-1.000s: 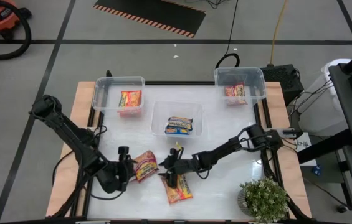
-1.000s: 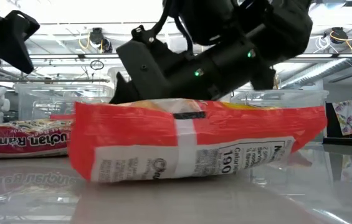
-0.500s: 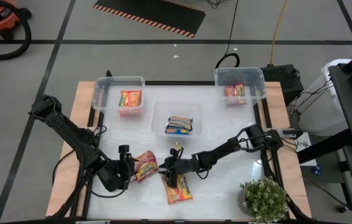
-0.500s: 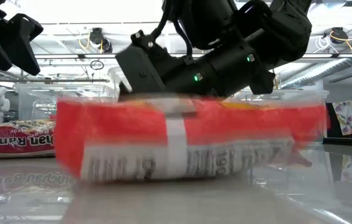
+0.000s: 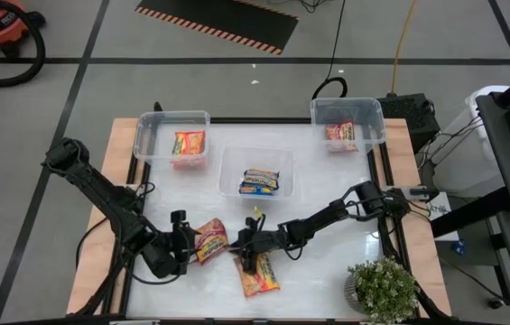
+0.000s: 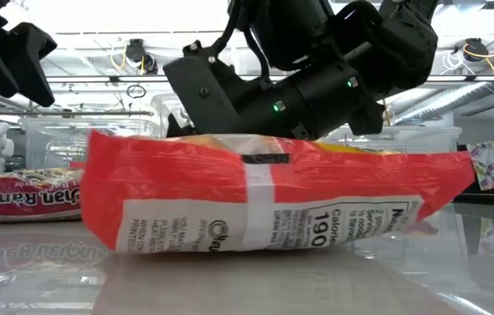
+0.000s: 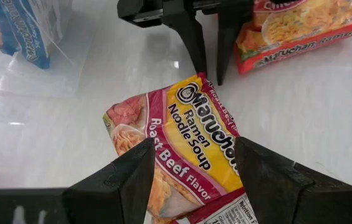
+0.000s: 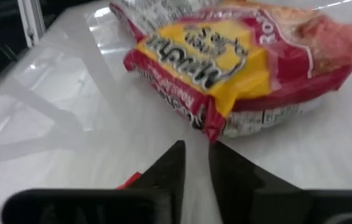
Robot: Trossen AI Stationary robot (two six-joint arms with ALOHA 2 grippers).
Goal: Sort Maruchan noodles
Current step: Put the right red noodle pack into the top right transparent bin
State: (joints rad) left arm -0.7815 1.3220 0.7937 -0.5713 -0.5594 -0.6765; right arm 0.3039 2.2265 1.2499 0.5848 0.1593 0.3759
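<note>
My right fingers, nearly shut short of the roast-beef packet's corner, should open and pinch that corner [image 8: 212, 124] before lifting.
A red-and-yellow roast-beef packet [image 5: 209, 242] lies flat on the table at front left. My left gripper [image 7: 194, 142] stands open with one finger on either side of its near end; I see no touch. An orange packet [image 5: 259, 273] lies flat to its right. My right gripper [image 5: 251, 256] is at that packet's far end, pointing toward the table's left. Its fingertips [image 8: 197, 149] are down to a narrow slit, and only bare table shows between them. The tips [image 7: 208, 76] stand just short of the roast-beef packet's far corner. My right gripper lies low over the orange packet's far end, slanting down from the table's right. The outer side of one finger [image 7: 222, 37] meets the packet's far corner [image 7: 244, 46], and a red edge [image 8: 129, 180] shows beside that finger. Whether any of the packet is pinched, I cannot tell.
Three clear bins stand farther back. The left bin [image 5: 146, 135] holds an orange-yellow packet, the middle bin [image 5: 232, 167] a blue-yellow one, and the right bin [image 5: 372, 117] a red-pink one. A potted plant [image 5: 381, 289] stands at the front right corner.
The orange packet has jolted under my right gripper. In the low view it has shifted slightly nearer the camera, and its left end now stands higher than before. My left gripper has kept still around the roast-beef packet.
</note>
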